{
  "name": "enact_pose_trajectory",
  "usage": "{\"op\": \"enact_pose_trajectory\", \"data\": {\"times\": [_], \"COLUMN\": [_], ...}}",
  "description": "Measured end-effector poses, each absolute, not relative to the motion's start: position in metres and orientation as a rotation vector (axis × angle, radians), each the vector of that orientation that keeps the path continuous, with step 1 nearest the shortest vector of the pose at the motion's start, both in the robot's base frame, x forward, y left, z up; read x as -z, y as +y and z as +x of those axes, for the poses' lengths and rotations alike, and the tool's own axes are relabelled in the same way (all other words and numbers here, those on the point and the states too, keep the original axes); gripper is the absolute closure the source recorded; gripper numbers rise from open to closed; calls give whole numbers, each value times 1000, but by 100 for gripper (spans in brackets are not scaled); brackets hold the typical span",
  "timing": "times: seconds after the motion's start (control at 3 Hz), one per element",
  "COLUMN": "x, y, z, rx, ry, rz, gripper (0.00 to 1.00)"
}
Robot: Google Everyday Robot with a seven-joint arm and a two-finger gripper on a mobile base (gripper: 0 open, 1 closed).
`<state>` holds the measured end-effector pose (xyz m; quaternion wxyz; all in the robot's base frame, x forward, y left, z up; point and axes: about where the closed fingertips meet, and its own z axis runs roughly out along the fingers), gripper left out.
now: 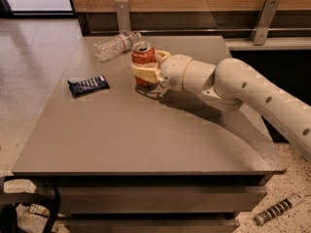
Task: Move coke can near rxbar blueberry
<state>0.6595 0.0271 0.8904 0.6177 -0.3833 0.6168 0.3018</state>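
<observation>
Next, I let go of the coke can on the grey table (125, 93), next to the end of the rxbar blueberry that is nearest my arm. The coke can is now upright near the back middle.
The red coke can (143, 57) with a silver top stands upright inside my gripper (144, 72), which is shut on it near the back middle of the grey table (146, 135). The can's base is at or just above the table surface; I cannot tell which. My white arm reaches in from the right. The rxbar blueberry (88, 85), a flat dark blue wrapper with white lettering, lies on the table's left side, about a can's height to the left of the can and slightly nearer the front.
A clear plastic water bottle (115, 44) lies on its side at the table's back left, just behind the can. A wooden wall with metal brackets (265, 20) runs behind the table. A striped tool (276, 209) lies on the floor at the lower right.
</observation>
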Motion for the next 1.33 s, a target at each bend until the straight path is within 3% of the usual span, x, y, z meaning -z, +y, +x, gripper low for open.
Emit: {"op": "enact_pose_trajectory", "data": {"times": [0.67,1.33], "x": [-893,-881], "y": [75,88], "z": [634,635], "rx": [-746,-830], "ry": [1388,1331], "rz": [-997,-976], "gripper": [100,100]}}
